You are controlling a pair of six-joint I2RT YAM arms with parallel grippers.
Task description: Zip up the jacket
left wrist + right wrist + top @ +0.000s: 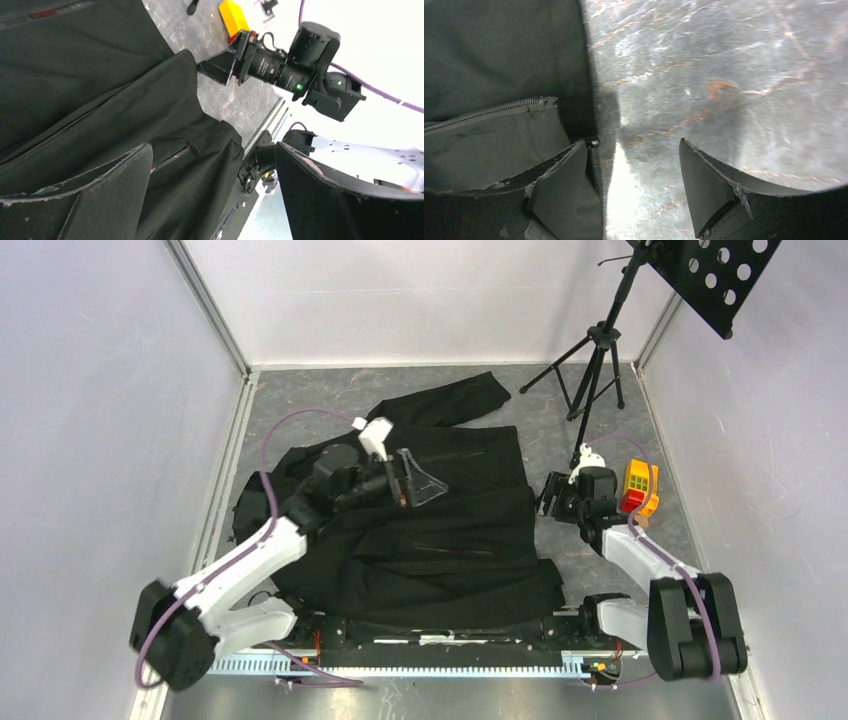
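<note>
I should grip the near hem corner (557,129) with my right gripper and draw it out level, since the near half's zipper end sits short of the far half's hem.
The black jacket (450,540) lies spread across the middle of the grey table. My left gripper (405,480) is open and empty, hovering over the jacket's upper middle. In the left wrist view (214,150) its fingers stand wide apart above the jacket (100,100), near a pocket zip pull (193,148). My right gripper (548,498) is open at the jacket's right edge. In the right wrist view (633,142) its left finger (559,185) is over the fabric edge and its right finger is over bare table. A line of front zipper teeth (509,106) shows on the jacket (489,55).
A yellow box with a red part sits right of my right gripper and shows in the left wrist view (234,15). A black tripod (592,365) with a perforated panel (715,275) stands at the back right. White walls enclose the table.
</note>
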